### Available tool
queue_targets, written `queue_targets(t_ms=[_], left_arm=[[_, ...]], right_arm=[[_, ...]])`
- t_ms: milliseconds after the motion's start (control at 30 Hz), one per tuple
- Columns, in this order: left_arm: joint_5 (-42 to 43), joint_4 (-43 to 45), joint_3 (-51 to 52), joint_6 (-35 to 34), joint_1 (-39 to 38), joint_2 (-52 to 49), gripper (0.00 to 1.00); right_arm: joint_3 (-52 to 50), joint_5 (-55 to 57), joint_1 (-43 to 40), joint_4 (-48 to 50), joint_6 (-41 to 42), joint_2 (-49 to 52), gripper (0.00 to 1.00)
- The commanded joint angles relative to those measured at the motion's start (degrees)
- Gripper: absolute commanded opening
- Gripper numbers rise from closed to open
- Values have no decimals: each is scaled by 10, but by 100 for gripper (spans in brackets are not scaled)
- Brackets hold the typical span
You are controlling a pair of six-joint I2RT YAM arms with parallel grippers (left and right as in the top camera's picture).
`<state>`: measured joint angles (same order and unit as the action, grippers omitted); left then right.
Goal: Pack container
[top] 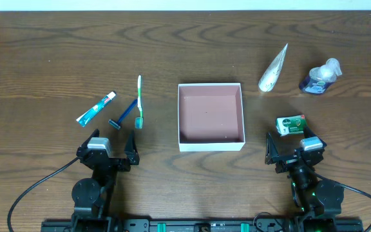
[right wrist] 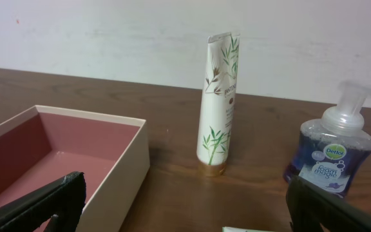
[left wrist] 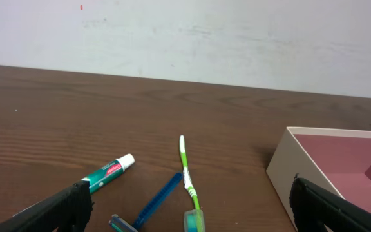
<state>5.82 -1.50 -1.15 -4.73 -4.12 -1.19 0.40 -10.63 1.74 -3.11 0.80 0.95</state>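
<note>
The white tube near the blue foam soap bottle is next for my right gripper, which should go to its upper half (top: 279, 60) (right wrist: 221, 74) and close there.
The container (top: 211, 144), a square shallow white box with a pinkish-brown floor, sits mid-table; it is empty and also shows in the left wrist view (left wrist: 288, 174) and the right wrist view (right wrist: 124, 164). Left of it lie a toothpaste tube (top: 96, 108) (left wrist: 110, 172), a blue razor (top: 123, 114) (left wrist: 154, 202) and a green toothbrush (top: 139, 102) (left wrist: 187, 173). Right of it are a white tube (top: 274, 69) (right wrist: 219, 106), a blue foam soap bottle (top: 320, 77) (right wrist: 331, 153) and a green soap box (top: 291, 124). My left gripper (top: 107, 147) (left wrist: 189, 222) and right gripper (top: 294, 153) (right wrist: 185, 222) are both open and empty near the front edge.
Black cables run from both grippers to the table's front edge (top: 185, 222). A pale wall (left wrist: 185, 38) stands behind the table's far edge.
</note>
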Motion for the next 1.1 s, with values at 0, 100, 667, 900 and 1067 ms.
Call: queue_targets(t_ms=[0,100,667,900,1067], left_arm=[[10,-21,9,-5,3,-2,98],[10,-21,9,-5,3,-2,98],[10,-21,9,-5,3,-2,98],[10,-21,9,-5,3,-2,98],[10,-21,9,-5,3,-2,98]], right_arm=[[-1,5,-3,-3,-7,-6,99],[-1,5,-3,-3,-7,-6,99],[-1,0,-3,-3,26,-6,99],[3,-94,-3,43,93,-6,99],[70,-101,-3,4,48,19,99]])
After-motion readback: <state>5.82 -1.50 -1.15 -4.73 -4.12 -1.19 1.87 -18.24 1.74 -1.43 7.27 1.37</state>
